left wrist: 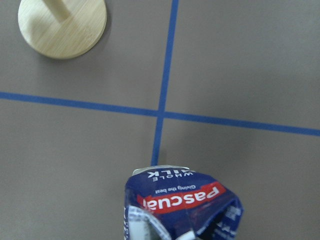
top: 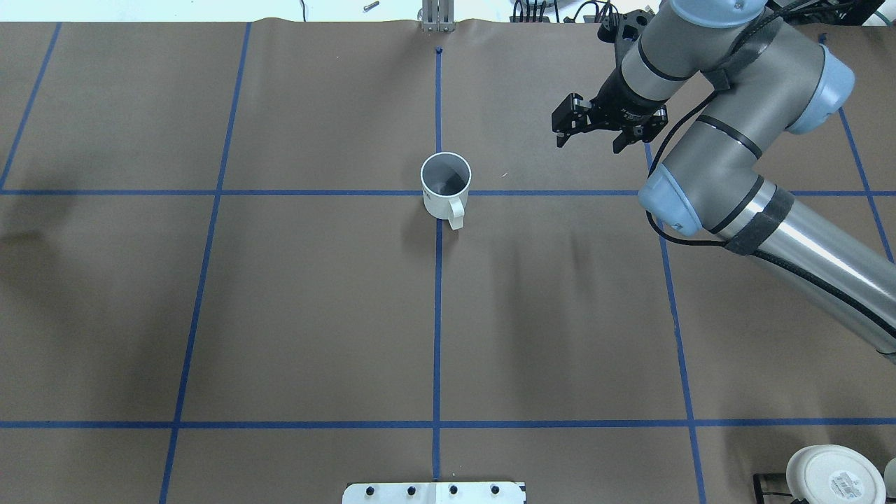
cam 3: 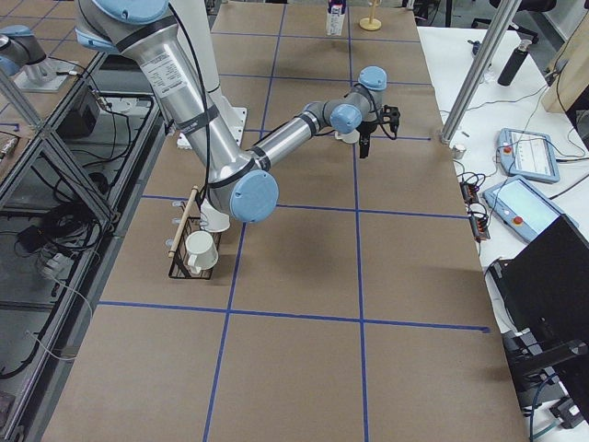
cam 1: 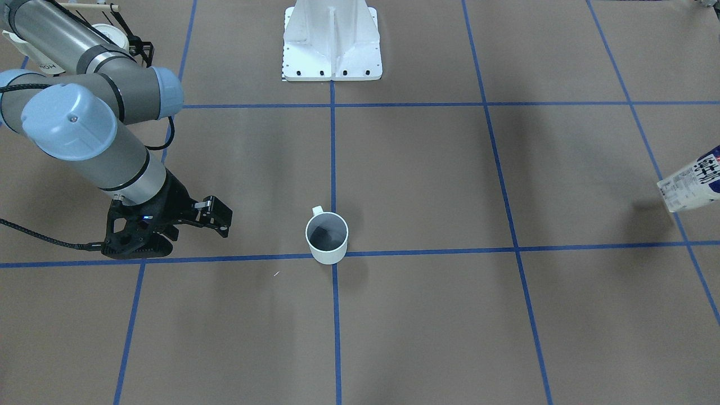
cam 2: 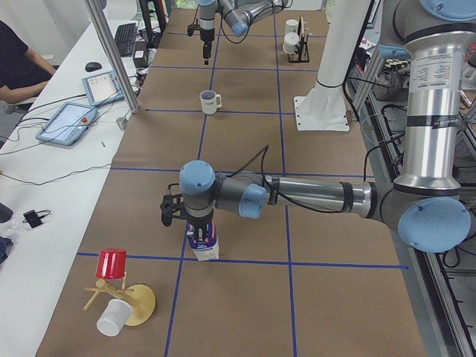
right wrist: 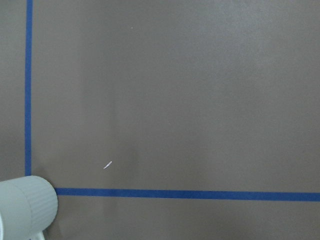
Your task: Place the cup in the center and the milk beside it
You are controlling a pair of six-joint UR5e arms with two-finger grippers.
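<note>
Next, my left gripper lets go of the milk on the blue tape (cam 1: 373, 253) next to the cup, across from my empty right gripper.
The cup (cam 1: 327, 236) is a white mug that stands upright where the blue tape lines cross at the table's center, with its handle toward the robot. It also shows in the overhead view (top: 445, 183), the left side view (cam 2: 210, 101) and the right wrist view's lower left corner (right wrist: 22, 207). My right gripper (top: 590, 143) hangs open and empty beside the cup, apart from it (cam 1: 224, 221). The milk (cam 2: 203, 242) is a blue and white carton held above the table in my left gripper, far to my left (cam 1: 692, 181). My left gripper (cam 2: 198, 224) is right over its top (left wrist: 182, 205). It grips the milk.
A black wire rack with white mugs (cam 3: 193, 249) stands near my right base (top: 833, 476). A wooden cup stand (cam 2: 134, 305) with a red cup (cam 2: 111, 264) and a white cup is close to the milk. The white robot pedestal (cam 1: 332, 42) is behind the center. An operator and tablets are at the side table.
</note>
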